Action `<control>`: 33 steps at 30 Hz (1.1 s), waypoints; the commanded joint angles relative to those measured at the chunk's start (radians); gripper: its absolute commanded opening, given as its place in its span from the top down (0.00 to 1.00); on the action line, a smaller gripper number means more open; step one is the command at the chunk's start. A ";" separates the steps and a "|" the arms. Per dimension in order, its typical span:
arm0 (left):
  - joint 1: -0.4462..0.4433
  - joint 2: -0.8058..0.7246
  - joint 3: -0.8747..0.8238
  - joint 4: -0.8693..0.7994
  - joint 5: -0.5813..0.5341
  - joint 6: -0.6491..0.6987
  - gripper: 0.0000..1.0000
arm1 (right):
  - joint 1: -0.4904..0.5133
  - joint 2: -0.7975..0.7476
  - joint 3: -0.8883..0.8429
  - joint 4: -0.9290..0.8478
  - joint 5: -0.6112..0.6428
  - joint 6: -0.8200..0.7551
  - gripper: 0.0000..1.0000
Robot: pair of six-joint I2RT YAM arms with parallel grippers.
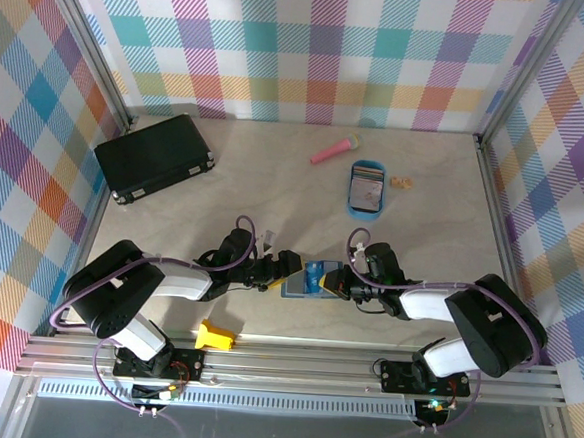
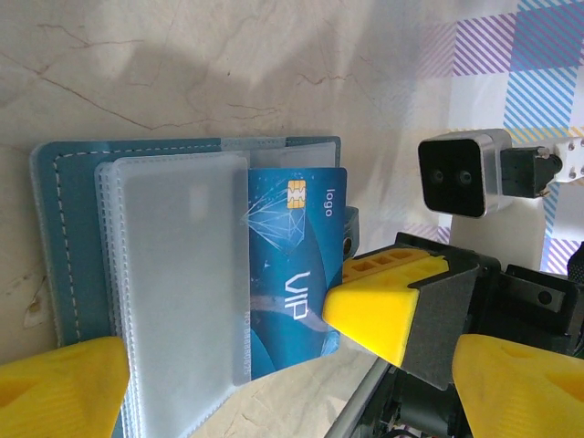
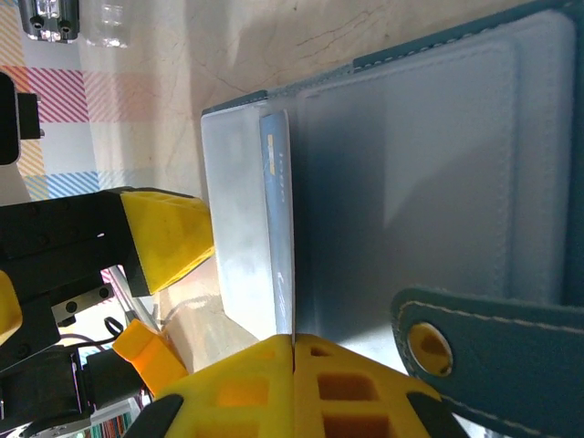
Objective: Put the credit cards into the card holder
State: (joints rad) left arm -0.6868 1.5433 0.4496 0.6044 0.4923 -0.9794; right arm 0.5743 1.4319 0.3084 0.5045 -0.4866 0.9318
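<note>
Next, my right gripper opens, sets one finger against the card's outer edge (image 2: 342, 233) from above and pushes it deeper, as the blue credit card tilts up and is only partly inside the sleeve.
The teal card holder (image 1: 297, 290) lies open on the table between both arms, its clear inner sleeves (image 2: 182, 274) facing up. A blue credit card (image 2: 297, 274) marked VIP sits partly inside one sleeve. My right gripper (image 1: 333, 280) is shut on the card's outer edge; in the left wrist view its yellow fingertips (image 2: 383, 315) pinch that edge. In the right wrist view the card (image 3: 281, 228) shows edge-on, running into my shut right gripper (image 3: 294, 365), with the holder's snap tab (image 3: 502, 356) beside it. My left gripper (image 2: 292, 401) stands open, wide across the holder's near side.
A bright blue oval tray (image 1: 352, 188) with more cards (image 1: 367, 191) stands behind the right arm. A pink object (image 1: 335, 149) and a small tan piece (image 1: 402, 182) lie nearby. A black case (image 1: 154, 156) sits back left. A yellow part (image 1: 216, 335) rests at the table's front edge.
</note>
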 commanded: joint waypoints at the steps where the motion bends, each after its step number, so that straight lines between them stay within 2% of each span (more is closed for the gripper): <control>1: -0.016 0.011 -0.003 0.028 -0.007 0.003 0.09 | 0.012 0.015 -0.002 0.007 -0.007 0.005 0.98; 14: -0.017 -0.005 -0.010 0.029 -0.014 0.003 0.09 | 0.041 0.042 0.017 0.033 0.015 0.019 0.97; 24: -0.017 -0.001 -0.004 0.019 -0.026 0.003 0.09 | 0.062 0.081 0.047 0.039 0.003 0.025 0.89; 27: -0.016 -0.005 -0.014 0.021 -0.035 -0.001 0.09 | 0.062 0.056 0.055 -0.010 0.012 0.011 0.84; 33: -0.017 -0.014 -0.024 0.018 -0.041 -0.002 0.09 | 0.062 -0.045 0.110 -0.253 0.072 -0.063 0.55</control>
State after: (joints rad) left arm -0.6922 1.5406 0.4454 0.6064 0.4774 -0.9806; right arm 0.6312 1.4334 0.3820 0.3992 -0.4553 0.9226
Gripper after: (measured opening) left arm 0.912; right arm 0.432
